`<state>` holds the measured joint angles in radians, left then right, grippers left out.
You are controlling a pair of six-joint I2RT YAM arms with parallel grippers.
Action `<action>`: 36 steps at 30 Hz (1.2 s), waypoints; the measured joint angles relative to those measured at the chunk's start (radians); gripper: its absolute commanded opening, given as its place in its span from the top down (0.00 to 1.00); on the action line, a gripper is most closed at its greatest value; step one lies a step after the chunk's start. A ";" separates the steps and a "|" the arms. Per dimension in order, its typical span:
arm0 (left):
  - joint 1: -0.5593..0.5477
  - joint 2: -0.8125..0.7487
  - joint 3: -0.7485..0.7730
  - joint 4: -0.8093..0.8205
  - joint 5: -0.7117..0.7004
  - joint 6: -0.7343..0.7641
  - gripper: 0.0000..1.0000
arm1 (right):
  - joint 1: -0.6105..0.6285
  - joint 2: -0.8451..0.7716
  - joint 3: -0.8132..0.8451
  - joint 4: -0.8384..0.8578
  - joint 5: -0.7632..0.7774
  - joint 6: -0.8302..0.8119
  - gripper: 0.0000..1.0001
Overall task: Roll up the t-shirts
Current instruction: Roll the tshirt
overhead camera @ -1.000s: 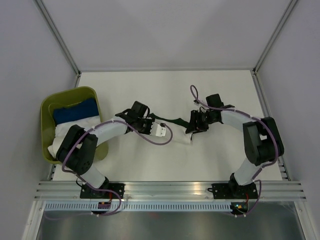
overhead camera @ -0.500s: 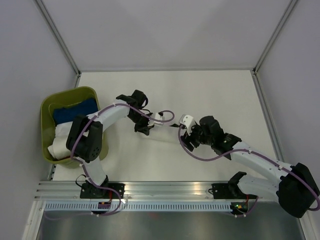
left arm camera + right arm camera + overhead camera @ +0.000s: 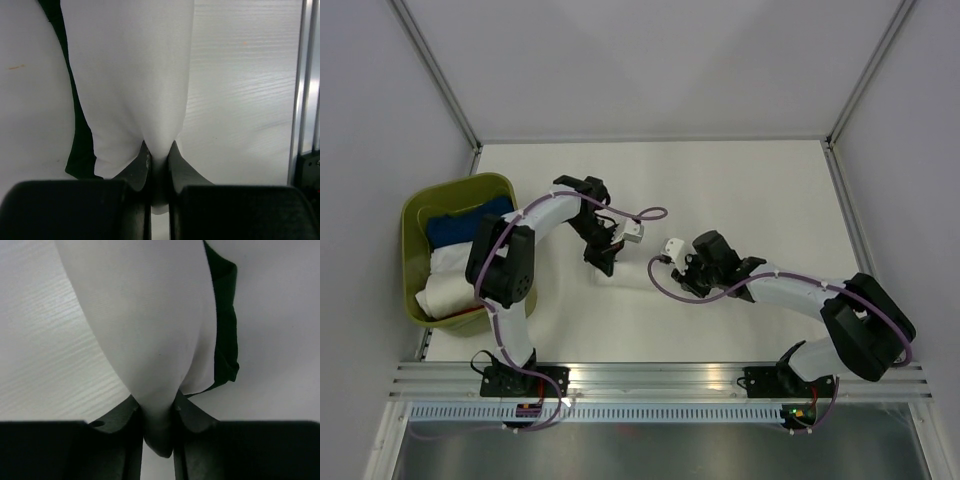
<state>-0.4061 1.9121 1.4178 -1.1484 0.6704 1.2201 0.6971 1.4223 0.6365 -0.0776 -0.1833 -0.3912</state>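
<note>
Next, I open my left gripper, which pinches only one end of the white t-shirt, and take the t-shirt's middle (image 3: 642,275) before I lift the t-shirt toward the basket.
A white t-shirt (image 3: 635,280) lies stretched in a narrow band on the table between my two grippers. My left gripper (image 3: 602,262) is shut on its left end, and the left wrist view shows white cloth (image 3: 135,75) pinched between the fingers (image 3: 159,152). My right gripper (image 3: 680,283) is shut on the right end, with a fold of white cloth (image 3: 145,325) squeezed in the jaws (image 3: 159,407). A dark green part of the same t-shirt shows as a strip beside the white. In the top view the green part is hidden.
An olive green basket (image 3: 460,186) stands at the table's left edge, holding blue and white cloth. An aluminium rail (image 3: 660,375) runs along the near edge and also shows in the left wrist view (image 3: 305,100). Grey walls enclose the table.
My right arm swung from the far middle toward the near side, opened and closed on the white shirt's right end. My left gripper shifted slightly. The green part seen earlier from above no longer shows.
</note>
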 measured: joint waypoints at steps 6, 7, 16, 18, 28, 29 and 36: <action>0.027 0.071 0.077 -0.136 0.024 0.077 0.83 | -0.068 0.003 0.090 -0.134 -0.204 0.064 0.88; 0.030 0.082 0.087 -0.140 0.023 0.086 0.76 | -0.084 0.008 0.104 -0.159 -0.256 0.076 0.90; 0.058 0.052 0.049 -0.120 0.069 0.062 0.16 | -0.241 0.196 0.201 -0.275 -0.632 0.158 0.92; 0.062 0.002 0.001 -0.074 0.075 0.019 0.26 | -0.274 0.224 0.205 -0.275 -0.685 0.181 0.91; 0.093 0.012 -0.014 0.087 0.095 -0.264 0.96 | -0.352 0.366 0.260 -0.296 -0.822 0.246 0.80; 0.097 0.016 -0.014 0.103 0.093 -0.289 0.96 | -0.355 0.377 0.263 -0.291 -0.824 0.264 0.70; 0.100 0.053 -0.014 0.154 0.069 -0.405 0.69 | -0.391 0.343 0.255 -0.239 -0.716 0.363 0.41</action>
<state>-0.3065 1.9656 1.4033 -0.9939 0.7391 0.8154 0.3058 1.7653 0.8913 -0.3168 -0.8997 -0.0280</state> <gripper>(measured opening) 0.266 0.544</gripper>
